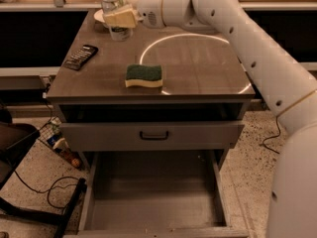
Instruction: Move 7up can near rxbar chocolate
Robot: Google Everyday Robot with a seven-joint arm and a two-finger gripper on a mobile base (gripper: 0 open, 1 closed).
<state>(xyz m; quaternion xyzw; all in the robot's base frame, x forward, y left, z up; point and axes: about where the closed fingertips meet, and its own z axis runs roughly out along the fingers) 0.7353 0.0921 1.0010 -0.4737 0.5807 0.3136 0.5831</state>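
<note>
The robot's gripper needs to release the 7up can on the tabletop [100, 56] next to the far end of the rxbar chocolate.
The 7up can [113, 0] is upright, with its silver top showing, above the back left of the table [198, 68]. My gripper [119, 18] is shut around its middle, reaching in from the right, and the can is held up well above the tabletop. The rxbar chocolate [80, 56], a flat black bar, lies near the table's left edge, in front of and to the left of the can. A gap lies between them.
A green-and-yellow sponge [143, 76] lies at the table's front middle. A white bowl [98, 15] sits just behind the can, mostly hidden. The bottom drawer [153, 202] is pulled open below the table. Cables and a dark chair base [34, 202] lie on the floor at left.
</note>
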